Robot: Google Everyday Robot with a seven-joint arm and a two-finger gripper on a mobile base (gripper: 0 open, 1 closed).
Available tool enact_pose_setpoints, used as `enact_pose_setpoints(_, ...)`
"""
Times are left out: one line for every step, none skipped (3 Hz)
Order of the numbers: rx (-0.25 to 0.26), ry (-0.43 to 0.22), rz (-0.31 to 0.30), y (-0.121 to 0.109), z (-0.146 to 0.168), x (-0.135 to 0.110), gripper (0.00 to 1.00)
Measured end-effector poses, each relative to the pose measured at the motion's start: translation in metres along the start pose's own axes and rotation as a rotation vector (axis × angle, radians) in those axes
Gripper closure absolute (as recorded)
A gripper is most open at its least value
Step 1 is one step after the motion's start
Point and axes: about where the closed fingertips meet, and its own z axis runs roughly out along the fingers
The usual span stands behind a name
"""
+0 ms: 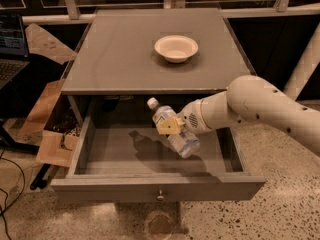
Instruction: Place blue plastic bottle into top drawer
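Next, I open my gripper and let go of the blue plastic bottle on the bottom of the drawer, close behind the front knob (175, 155).
The blue plastic bottle (172, 127) is clear with a white cap and a pale label. It is tilted, cap up-left, held above the inside of the open top drawer (157, 188). My gripper (171, 126) comes in from the right on a white arm and is shut on the bottle around its middle. The bottle's shadow falls on the drawer floor to its left. The drawer is pulled far out, its small round knob (160, 196) at the front centre.
A white bowl (176, 48) stands on the grey cabinet top (110, 54). Cardboard boxes (47, 129) and cables lie on the floor at the left. A laptop (11, 49) is at the far left. White rails run behind the cabinet.
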Motion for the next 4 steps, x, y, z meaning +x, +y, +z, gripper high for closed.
enact_pose_setpoints(0.012, -0.003, -0.005, 0.003, 0.003, 0.001, 1.00)
enact_pose_setpoints(0.015, -0.005, 0.051, -0.005, 0.021, 0.032, 1.00)
enact_pose_setpoints(-0.023, -0.017, 0.112, -0.017, 0.034, 0.059, 1.00)
enact_pose_setpoints(-0.024, -0.017, 0.112, -0.016, 0.033, 0.058, 1.00)
